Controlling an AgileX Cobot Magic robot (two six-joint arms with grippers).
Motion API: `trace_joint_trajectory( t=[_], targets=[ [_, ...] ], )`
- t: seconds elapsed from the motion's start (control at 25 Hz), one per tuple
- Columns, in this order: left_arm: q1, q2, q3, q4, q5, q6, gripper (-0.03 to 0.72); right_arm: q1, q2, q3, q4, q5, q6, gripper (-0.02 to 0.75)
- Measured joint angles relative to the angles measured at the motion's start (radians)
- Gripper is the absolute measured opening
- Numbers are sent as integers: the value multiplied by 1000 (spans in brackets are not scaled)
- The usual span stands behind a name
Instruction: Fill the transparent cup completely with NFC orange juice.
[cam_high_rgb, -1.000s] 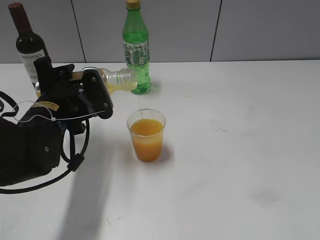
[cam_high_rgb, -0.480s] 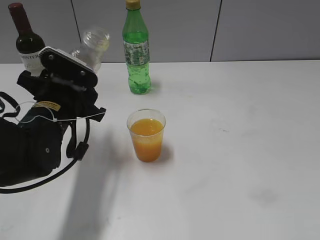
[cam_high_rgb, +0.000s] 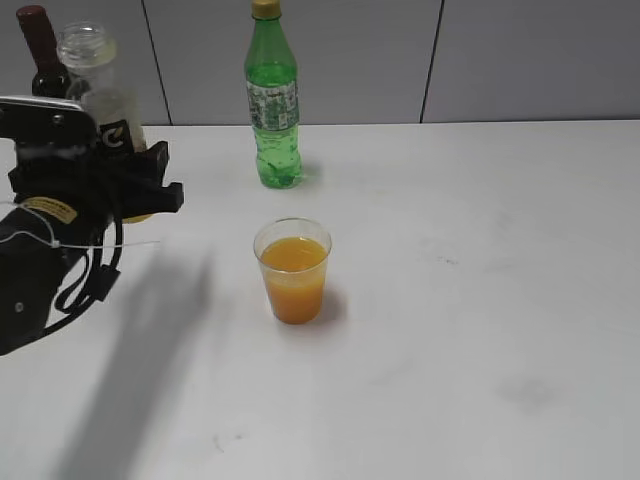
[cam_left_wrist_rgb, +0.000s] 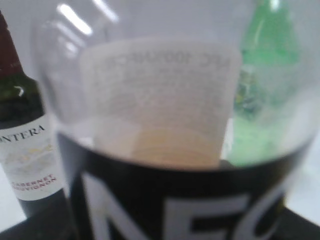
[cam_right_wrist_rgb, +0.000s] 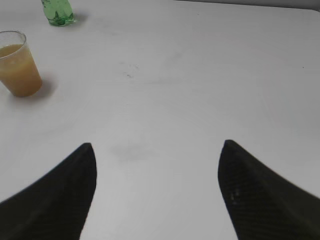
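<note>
Next, my left gripper sets free the NFC juice bottle on the table (cam_high_rgb: 180, 203) between the wine bottle and green soda bottle.
The transparent cup (cam_high_rgb: 293, 270) stands mid-table, holding orange juice to a little below its rim; it also shows at the upper left of the right wrist view (cam_right_wrist_rgb: 19, 63). My left gripper (cam_high_rgb: 125, 185) is shut on the NFC juice bottle (cam_high_rgb: 100, 95), which is upright, uncapped and almost empty, at the far left, well away from the cup. The bottle fills the left wrist view (cam_left_wrist_rgb: 165, 150), its black NFC label at the bottom. My right gripper (cam_right_wrist_rgb: 156, 190) is open and empty above bare table, to the right of the cup.
A green soda bottle (cam_high_rgb: 272, 100) stands behind the cup near the wall. A dark wine bottle (cam_high_rgb: 42, 55) stands at the back left, right behind the held bottle. The grey wall runs along the table's far edge.
My left gripper has swung the NFC bottle from lying tipped toward the cup back to upright and drawn it left. The pouring has stopped. The cup has not moved.
</note>
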Motion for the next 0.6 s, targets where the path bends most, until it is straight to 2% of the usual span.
trace_joint_trajectory(
  t=[0.32,0.4,0.48,0.6],
  targets=[
    [284,7,11,590,13,-380,464,0,0,0,0,0,0,587],
    [358,27,-12,737,11,-437,464,0,0,0,0,0,0,587],
    [398,60,-47,821,12,-460,464,0,0,0,0,0,0,587],
    [414,107,-111,883,12,-474,464,0,0,0,0,0,0,587]
  ],
)
